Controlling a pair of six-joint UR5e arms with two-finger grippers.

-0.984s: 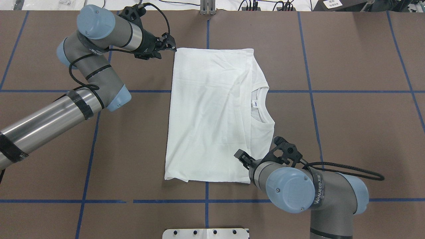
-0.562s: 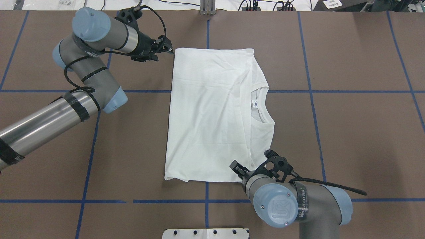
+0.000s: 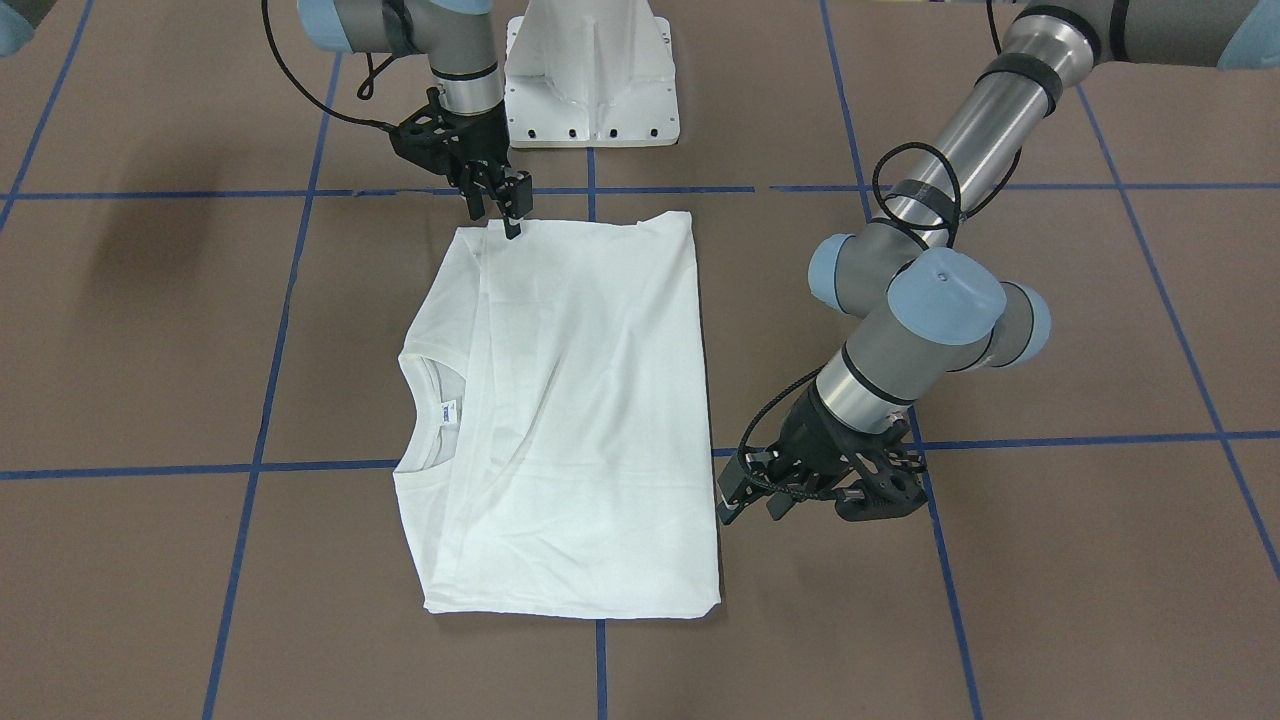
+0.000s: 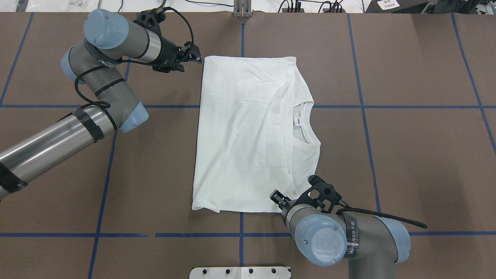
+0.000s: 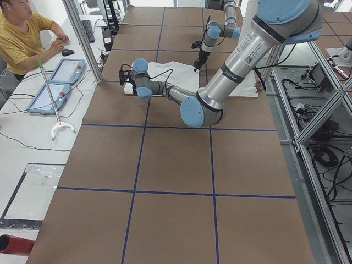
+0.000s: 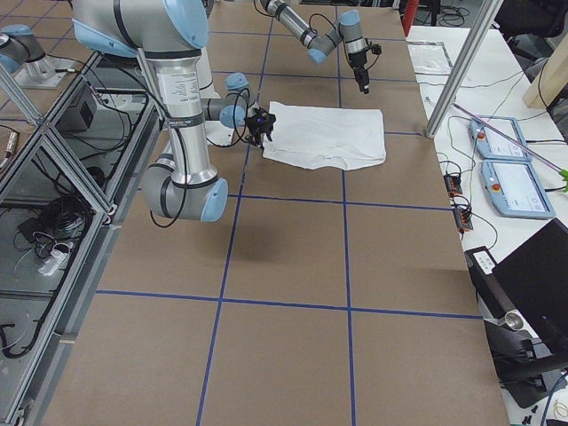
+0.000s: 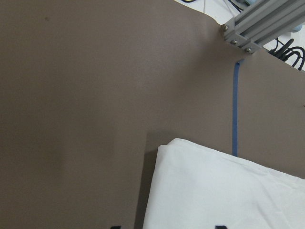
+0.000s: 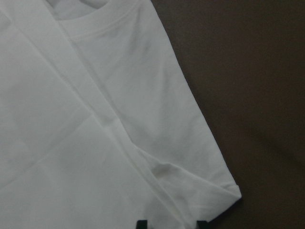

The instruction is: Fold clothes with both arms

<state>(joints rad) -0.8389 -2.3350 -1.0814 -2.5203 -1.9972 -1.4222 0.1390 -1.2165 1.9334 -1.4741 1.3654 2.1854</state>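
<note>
My right gripper's fingers are over the shirt's inner fold, short of its creased outer corner. Next, I move out and grip the shirt at that corner (image 8: 233, 194).
The white long-sleeved T-shirt (image 4: 248, 131) lies folded into a flat rectangle on the brown table. Its ribbed neck and small label (image 4: 298, 121) face the right side, and the black print is hidden. My left gripper (image 4: 193, 54) is open and empty, just off the shirt's far left corner. In the front view it is at the right (image 3: 745, 495). My right gripper (image 4: 276, 197) is open and hovers over the shirt's near right corner, close to the near edge (image 3: 505, 212). The right wrist view shows the cloth (image 8: 95, 119) below the spread fingertips. The left wrist view shows the shirt's corner (image 7: 228, 191).
The white pedestal (image 3: 590, 70) stands at the robot's edge of the table, just behind the shirt. Blue tape lines cross the brown table (image 4: 407, 155). An aluminium post (image 4: 242, 7) stands at the far edge. An operator (image 5: 22, 33) sits beyond it with two tablets (image 5: 55, 82).
My left gripper has drawn back to the left, off the shirt's far corner. My right gripper has drawn back toward the robot, to the shirt's near edge. The shirt has not moved.
</note>
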